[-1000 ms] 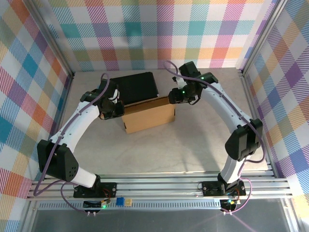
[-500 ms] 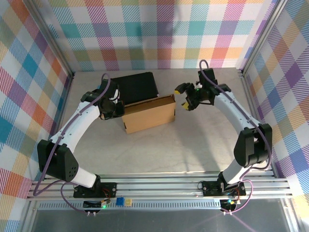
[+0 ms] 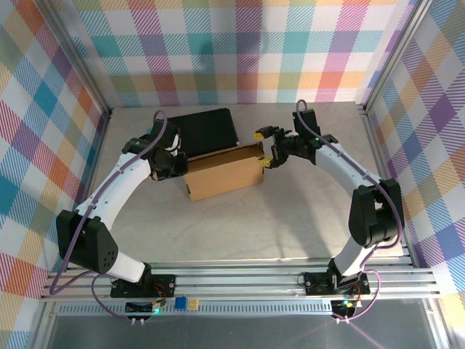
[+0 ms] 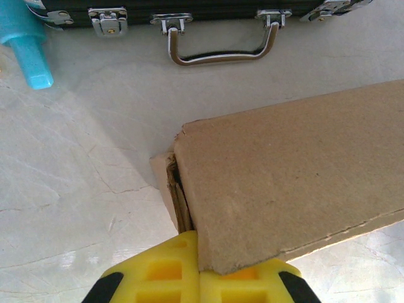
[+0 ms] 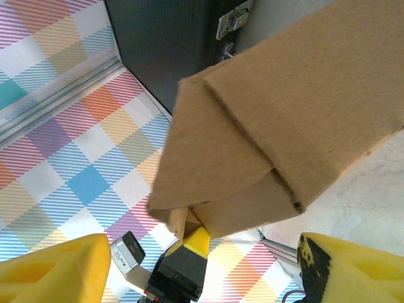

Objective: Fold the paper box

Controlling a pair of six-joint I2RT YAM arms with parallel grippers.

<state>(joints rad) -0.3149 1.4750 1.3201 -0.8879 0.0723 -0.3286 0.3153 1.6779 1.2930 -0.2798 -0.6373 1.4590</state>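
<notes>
Next, my left gripper opens, backs off and pinches the box's gaping corner seam (image 4: 181, 196) from the end of the box, as the end flap sticks out past the paper box's top panel.
The paper box (image 3: 224, 173) is a brown cardboard box lying mid-table. My left gripper (image 3: 177, 165) is shut on its left end. In the left wrist view the yellow fingertips (image 4: 158, 271) pinch a corner of the paper box (image 4: 290, 183), with my left gripper (image 4: 199, 246) closed tight. My right gripper (image 3: 265, 148) stands open at the box's right end, one finger on each side of the far corner. In the right wrist view my right gripper (image 5: 202, 252) has wide-spread yellow fingers (image 5: 50, 271), and the folded end flaps of the paper box (image 5: 265, 120) sit just ahead of them.
A black hard case (image 3: 207, 131) with metal latches (image 4: 108, 19) lies right behind the box. A blue object (image 4: 31, 47) sits near the case's left end. Checked walls and aluminium rails (image 3: 378, 138) close in the table on three sides.
The right gripper opened, pulled back to the right off the box's end, then came back in, still open, around the far right corner. The left gripper and the box stayed put.
</notes>
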